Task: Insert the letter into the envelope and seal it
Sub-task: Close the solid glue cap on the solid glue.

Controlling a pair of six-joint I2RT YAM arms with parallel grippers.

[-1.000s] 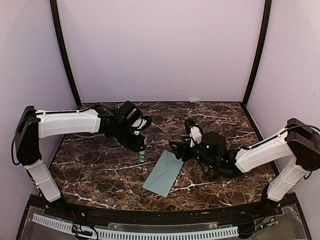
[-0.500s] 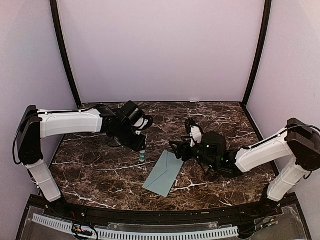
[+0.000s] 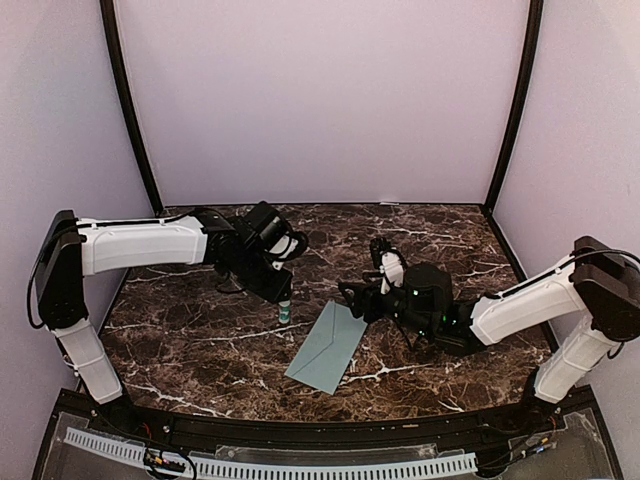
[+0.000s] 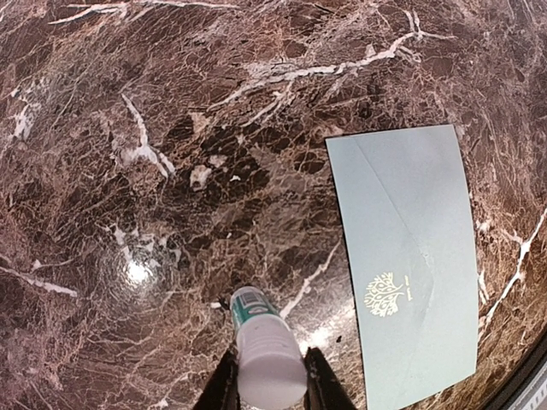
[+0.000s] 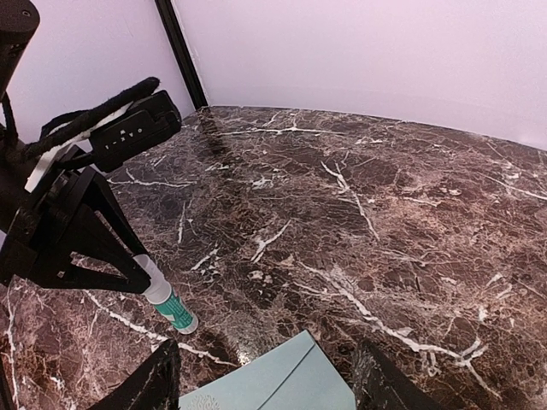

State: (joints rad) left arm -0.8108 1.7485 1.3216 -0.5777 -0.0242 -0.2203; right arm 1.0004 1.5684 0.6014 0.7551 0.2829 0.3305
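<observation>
The robot's left gripper should release the glue stick, standing upright on the bare marble (image 3: 292,326) (image 4: 279,301) next to the long edge of the envelope.
The pale teal envelope (image 3: 327,347) lies flat on the marble with its flap folded down and a small gold tree emblem showing (image 4: 410,256). My left gripper (image 3: 283,298) is shut on a glue stick (image 4: 265,342) with a white cap and teal label. The stick points down, its teal end at the marble just left of the envelope's far end (image 5: 167,303). My right gripper (image 3: 352,300) is open and hovers low over the envelope's far corner (image 5: 273,380), one finger on each side, holding nothing. The letter is out of view.
The dark brown marble table (image 3: 200,340) is closed in by lilac walls (image 3: 320,100) with black corner posts. The left arm's black wrist and cable (image 5: 77,196) stand close to the right gripper's left side.
</observation>
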